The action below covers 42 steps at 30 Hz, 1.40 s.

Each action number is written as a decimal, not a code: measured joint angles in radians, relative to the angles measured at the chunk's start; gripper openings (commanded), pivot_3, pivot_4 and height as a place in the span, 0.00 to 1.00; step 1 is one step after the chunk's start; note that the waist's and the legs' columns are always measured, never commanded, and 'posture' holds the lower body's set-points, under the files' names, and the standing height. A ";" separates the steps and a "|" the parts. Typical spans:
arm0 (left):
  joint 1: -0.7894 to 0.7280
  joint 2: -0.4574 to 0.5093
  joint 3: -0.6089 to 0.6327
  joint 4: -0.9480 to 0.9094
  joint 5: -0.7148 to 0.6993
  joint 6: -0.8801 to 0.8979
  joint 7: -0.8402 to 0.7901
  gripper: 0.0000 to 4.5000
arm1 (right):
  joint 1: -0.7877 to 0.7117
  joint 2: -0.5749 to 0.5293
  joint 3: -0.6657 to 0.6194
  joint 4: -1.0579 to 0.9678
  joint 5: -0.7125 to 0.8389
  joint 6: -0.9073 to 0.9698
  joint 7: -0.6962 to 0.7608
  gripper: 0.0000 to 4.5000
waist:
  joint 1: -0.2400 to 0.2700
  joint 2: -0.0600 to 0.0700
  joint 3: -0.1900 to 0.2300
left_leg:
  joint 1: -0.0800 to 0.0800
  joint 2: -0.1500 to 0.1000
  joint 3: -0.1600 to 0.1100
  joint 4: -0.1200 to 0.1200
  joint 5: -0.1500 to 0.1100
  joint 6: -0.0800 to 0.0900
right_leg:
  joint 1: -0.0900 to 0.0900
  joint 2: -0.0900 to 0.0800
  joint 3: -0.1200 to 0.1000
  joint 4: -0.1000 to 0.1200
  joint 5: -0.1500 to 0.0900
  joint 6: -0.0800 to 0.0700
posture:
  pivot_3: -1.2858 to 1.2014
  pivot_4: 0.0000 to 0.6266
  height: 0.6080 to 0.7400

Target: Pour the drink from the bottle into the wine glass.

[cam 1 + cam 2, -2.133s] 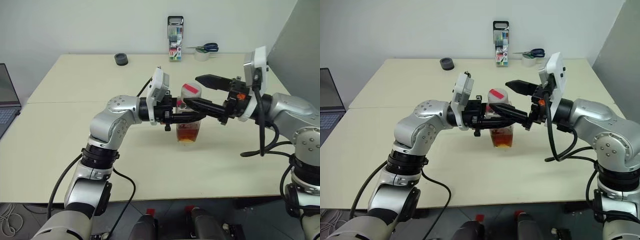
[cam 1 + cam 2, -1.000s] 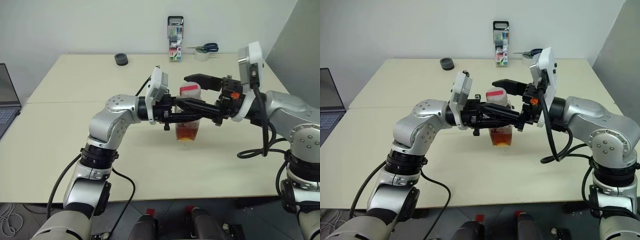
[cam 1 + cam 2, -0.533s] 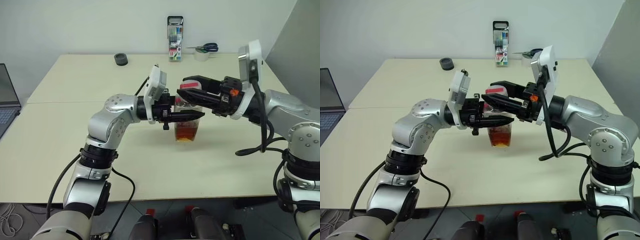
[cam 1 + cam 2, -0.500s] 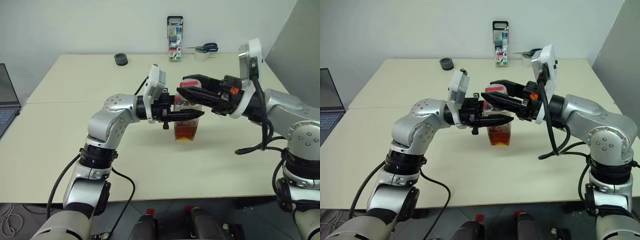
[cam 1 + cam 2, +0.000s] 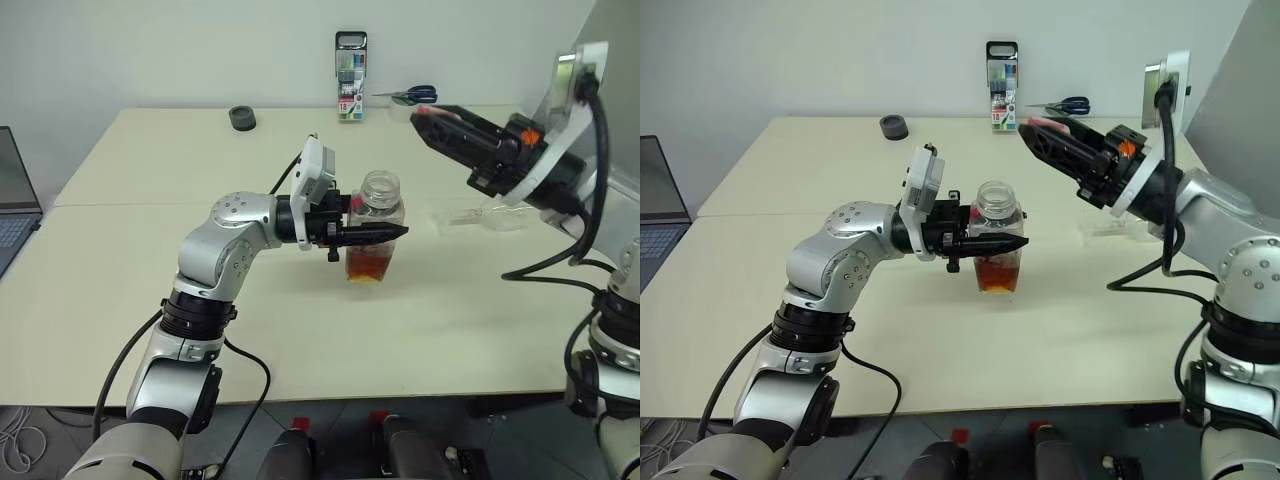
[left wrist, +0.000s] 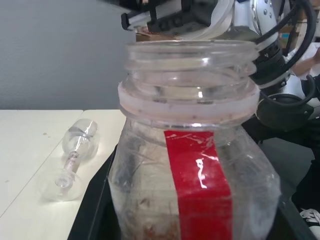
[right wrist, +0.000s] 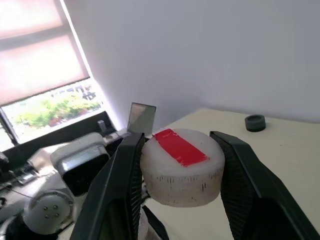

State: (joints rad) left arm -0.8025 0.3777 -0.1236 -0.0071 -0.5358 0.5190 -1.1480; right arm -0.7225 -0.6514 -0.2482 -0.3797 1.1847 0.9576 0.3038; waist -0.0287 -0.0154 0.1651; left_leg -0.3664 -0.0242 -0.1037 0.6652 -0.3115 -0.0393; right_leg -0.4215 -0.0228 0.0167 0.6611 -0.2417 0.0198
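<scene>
My left gripper is going to let go of the bottle on the table [image 5: 220, 240] toward the laptop, just nearer than the seam in the tabletop.
My left gripper [image 5: 395, 232] is shut on the bottle [image 5: 376, 215], a clear squarish plastic one with a red label strip [image 6: 202, 200], held upright above the table [image 5: 130, 270]. Its wide neck [image 6: 190, 65] is uncapped. The amber drink [image 5: 372, 265] fills the bottom part. My right gripper [image 5: 425, 120] is raised to the right of the bottle, shut on the whitish cap [image 7: 182, 167], which has a red strip on top. The clear wine glass [image 5: 490, 215] lies on its side on the table right of the bottle, under my right arm.
At the table's far edge stand a marker pack [image 5: 350, 90], scissors [image 5: 410, 96] on a tape roll [image 5: 404, 111], and a small black round object [image 5: 242, 118]. A laptop [image 5: 15, 210] sits at the left edge.
My right gripper closed on the cap and carried it up and to the right, off the bottle. The neck now stands open. The left gripper and bottle stayed put.
</scene>
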 measured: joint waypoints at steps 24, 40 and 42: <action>0.005 0.003 -0.001 -0.003 0.005 0.000 0.001 0.40 | 0.583 0.338 0.189 0.251 -0.855 -0.467 -0.183 0.99 | -0.015 -0.003 -0.002 | 0.006 0.001 0.008 0.006 0.000 0.000 | 0.004 0.004 0.006 0.003 0.000 0.001 | 0.52 0.24 1.00; 0.005 0.039 0.090 0.132 0.156 -0.115 0.268 0.40 | 0.422 0.064 0.115 -0.229 -0.454 -0.241 0.188 0.99 | -0.011 -0.001 -0.001 | 0.003 0.001 0.001 0.006 0.000 0.000 | 0.002 0.003 0.002 0.004 0.000 0.001 | 0.52 0.24 1.00; 0.003 0.039 0.109 0.192 0.228 -0.155 0.381 0.40 | 0.332 0.035 0.114 -0.237 -0.317 -0.160 0.225 0.99 | -0.007 -0.001 -0.001 | 0.003 0.000 -0.001 0.006 0.000 0.000 | 0.002 0.002 0.002 0.003 0.000 0.001 | 0.52 0.24 1.00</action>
State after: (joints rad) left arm -0.7991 0.4170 -0.0148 0.1853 -0.3078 0.3644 -0.7670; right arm -0.3910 -0.6162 -0.1342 -0.6170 0.8676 0.7978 0.5283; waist -0.0352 -0.0161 0.1645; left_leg -0.3637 -0.0241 -0.1047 0.6716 -0.3117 -0.0390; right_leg -0.4191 -0.0208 0.0185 0.6644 -0.2412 0.0209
